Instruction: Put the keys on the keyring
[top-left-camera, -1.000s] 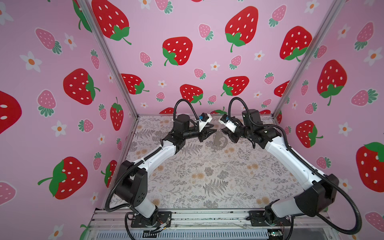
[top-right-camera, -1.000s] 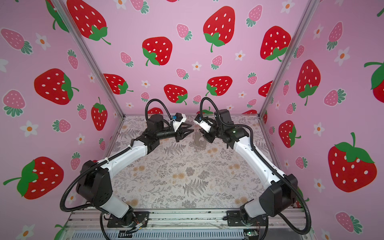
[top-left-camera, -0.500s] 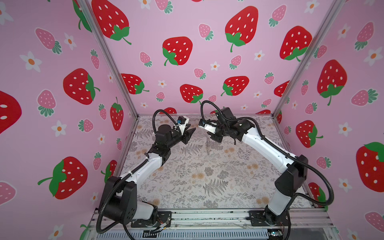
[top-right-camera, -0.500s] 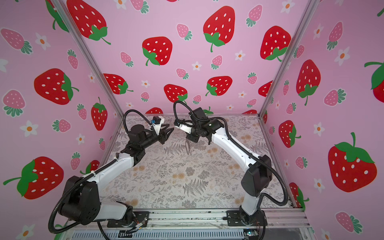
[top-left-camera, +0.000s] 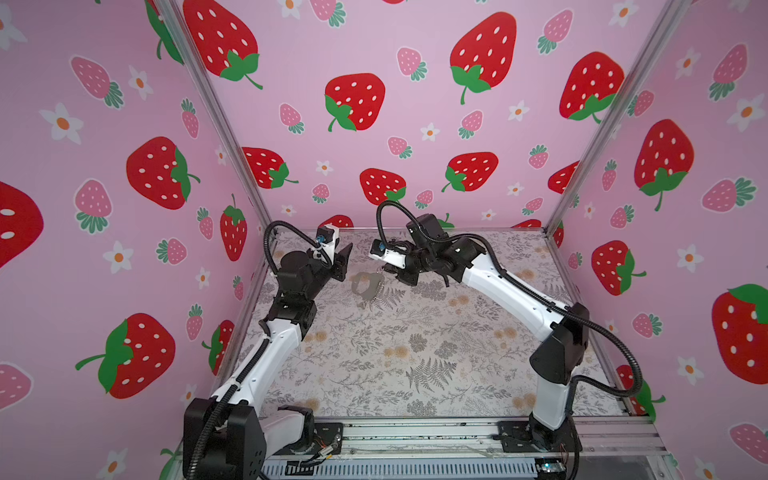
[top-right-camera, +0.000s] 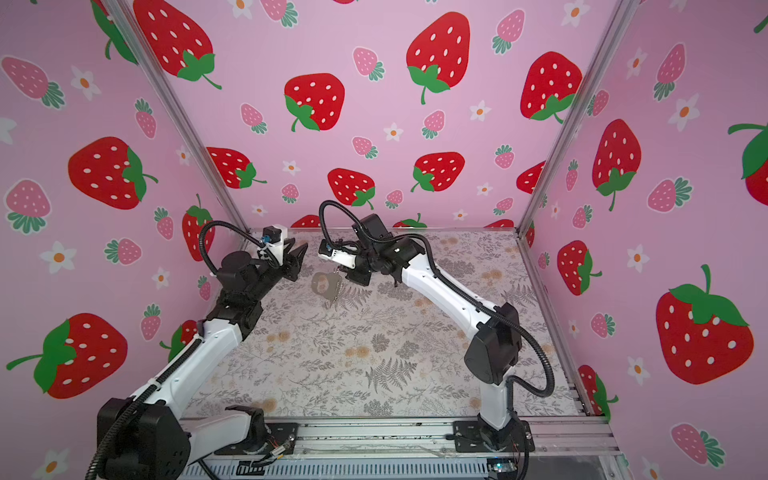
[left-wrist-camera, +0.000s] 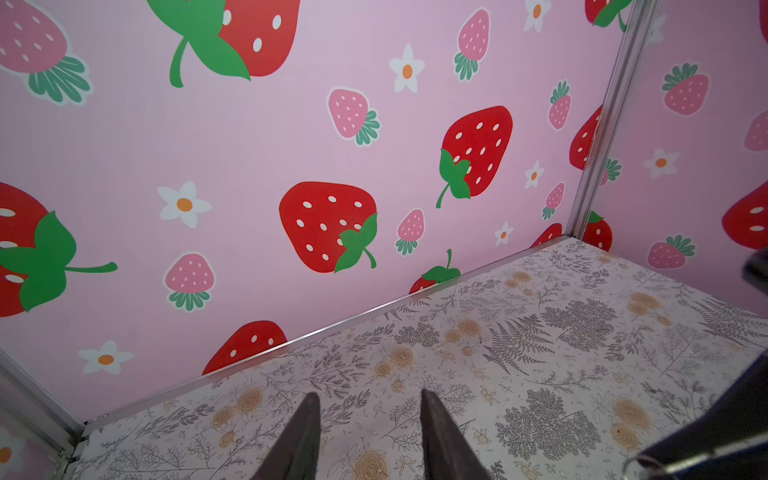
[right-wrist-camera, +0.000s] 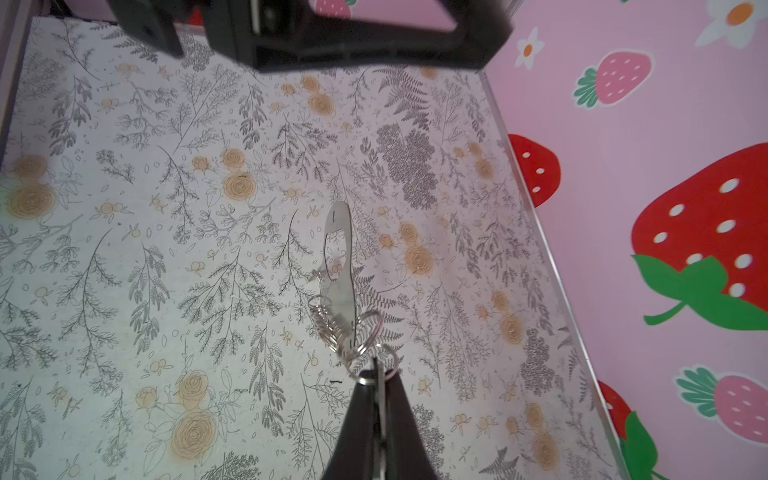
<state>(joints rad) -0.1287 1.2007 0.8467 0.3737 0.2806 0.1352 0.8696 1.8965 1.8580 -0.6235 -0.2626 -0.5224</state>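
I should release the silver key with my right gripper on the mat (top-left-camera: 444, 308) between the grey leafy cluster and orange roses.
The keyring (top-left-camera: 365, 286) (top-right-camera: 327, 286), a flat grey plate with small silver rings (right-wrist-camera: 345, 328) along one edge, hangs in the air over the back of the floral mat. My right gripper (top-left-camera: 386, 273) (top-right-camera: 343, 274) (right-wrist-camera: 376, 374) is shut on one of its rings, and the plate (right-wrist-camera: 340, 266) dangles beyond the fingertips. My left gripper (top-left-camera: 347, 257) (top-right-camera: 300, 255) (left-wrist-camera: 370, 399) stands open and empty just left of the keyring, not touching it. The keys are out of view.
The floral mat (top-left-camera: 415, 353) covers the floor, with pink strawberry walls on three sides. The left gripper body (right-wrist-camera: 332, 37) fills the top edge of the right wrist view. An aluminium rail (top-left-camera: 415, 432) runs along the front by the arm bases.
Both grippers have moved from the back middle to the back left. The keyring hanging from the right gripper has turned from edge-on to face-on. The left jaws stay open.
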